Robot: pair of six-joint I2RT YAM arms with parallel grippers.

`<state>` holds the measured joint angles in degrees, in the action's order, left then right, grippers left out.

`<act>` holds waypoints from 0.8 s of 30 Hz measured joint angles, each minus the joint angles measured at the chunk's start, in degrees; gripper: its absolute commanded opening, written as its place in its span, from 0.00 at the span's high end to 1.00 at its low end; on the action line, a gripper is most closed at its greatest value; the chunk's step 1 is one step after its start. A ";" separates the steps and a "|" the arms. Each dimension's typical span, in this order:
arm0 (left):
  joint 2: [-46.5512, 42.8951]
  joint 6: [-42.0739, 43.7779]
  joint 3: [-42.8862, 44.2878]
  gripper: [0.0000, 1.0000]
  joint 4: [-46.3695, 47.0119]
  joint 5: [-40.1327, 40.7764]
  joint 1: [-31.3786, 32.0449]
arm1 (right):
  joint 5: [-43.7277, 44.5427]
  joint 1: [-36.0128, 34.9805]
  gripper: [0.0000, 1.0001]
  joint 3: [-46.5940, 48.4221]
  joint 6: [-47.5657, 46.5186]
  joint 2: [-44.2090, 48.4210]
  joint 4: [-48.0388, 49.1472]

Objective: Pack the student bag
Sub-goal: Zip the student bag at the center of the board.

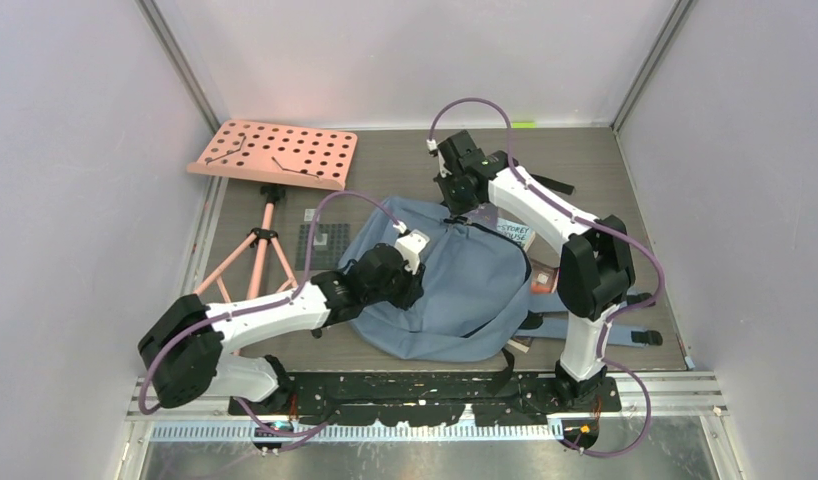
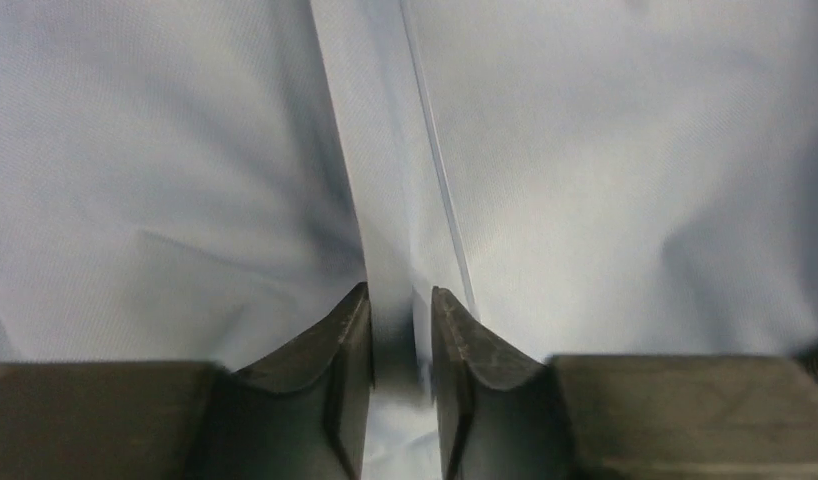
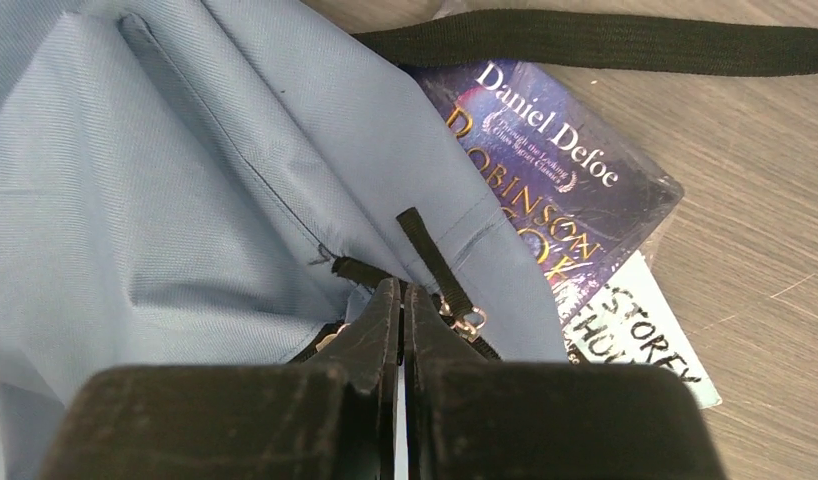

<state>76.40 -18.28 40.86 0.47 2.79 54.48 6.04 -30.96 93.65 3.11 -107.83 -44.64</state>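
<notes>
The robot's right gripper is shut beside the zipper slider with the black pull tab outside its fingers, so it should back off, open and grip that tab's loose end [image 3: 413, 222].
The student bag [image 1: 465, 290], a blue-grey backpack, lies flat in the middle of the table. My left gripper [image 1: 413, 280] presses down on its left half. In the left wrist view that gripper [image 2: 400, 292] has its jaws a little apart, and a raised fold of bag fabric [image 2: 380, 200] runs between them. My right gripper [image 1: 457, 205] is at the bag's far top edge. Seen from the right wrist, this gripper [image 3: 402, 288] is shut on the bag's black zipper edge [image 3: 360, 272], beside the zipper slider [image 3: 465, 320].
A dark Robinson Crusoe book [image 3: 555, 170] and a white book [image 3: 640, 335] lie partly under the bag's right edge [image 1: 515, 232]. A black strap [image 3: 605, 40] crosses the table behind them. A pink perforated music stand [image 1: 275, 155] on a tripod stands far left. Padded shoulder straps [image 1: 575, 325] trail right.
</notes>
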 measured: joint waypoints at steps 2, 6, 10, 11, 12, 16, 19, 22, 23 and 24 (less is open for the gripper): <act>-1.62 -0.26 1.18 0.47 -4.26 -0.52 0.55 | -0.50 0.35 1.00 -0.02 -0.04 0.48 0.74; -2.05 -0.26 7.19 0.35 -11.26 -0.81 1.49 | -2.91 1.73 0.99 -0.28 -0.04 2.95 1.95; 1.05 0.44 15.69 0.39 -13.29 -0.26 0.94 | -5.66 1.86 0.99 -0.46 -0.04 5.49 2.25; 2.47 0.55 17.79 0.41 -13.33 -0.20 0.44 | -6.21 1.64 0.99 -0.48 -0.04 5.81 2.27; 3.74 0.55 19.28 0.44 -13.25 -0.07 -0.04 | -6.49 1.42 0.99 -0.50 -0.02 5.97 2.29; 9.86 0.66 23.10 0.53 -12.63 0.63 -2.75 | -7.82 0.57 0.99 -1.16 0.00 6.23 2.54; 13.64 0.81 23.67 0.57 -12.48 0.96 -4.02 | -8.39 0.37 1.00 -1.81 0.00 6.25 2.58; 16.98 1.05 24.20 0.68 -12.07 1.33 -4.74 | -8.74 0.33 1.00 -2.49 0.00 6.60 2.58; 17.49 1.18 24.30 0.73 -11.74 1.27 -4.74 | -8.35 0.33 0.99 -2.71 0.00 6.75 2.62; 17.79 1.20 24.61 0.80 -11.50 1.27 -4.72 | -8.52 0.48 0.99 -2.82 0.02 6.86 2.47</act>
<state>94.19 -17.08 65.47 -11.03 4.05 49.76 -2.48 -30.48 90.83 3.14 -100.97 -42.17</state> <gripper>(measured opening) 0.335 0.043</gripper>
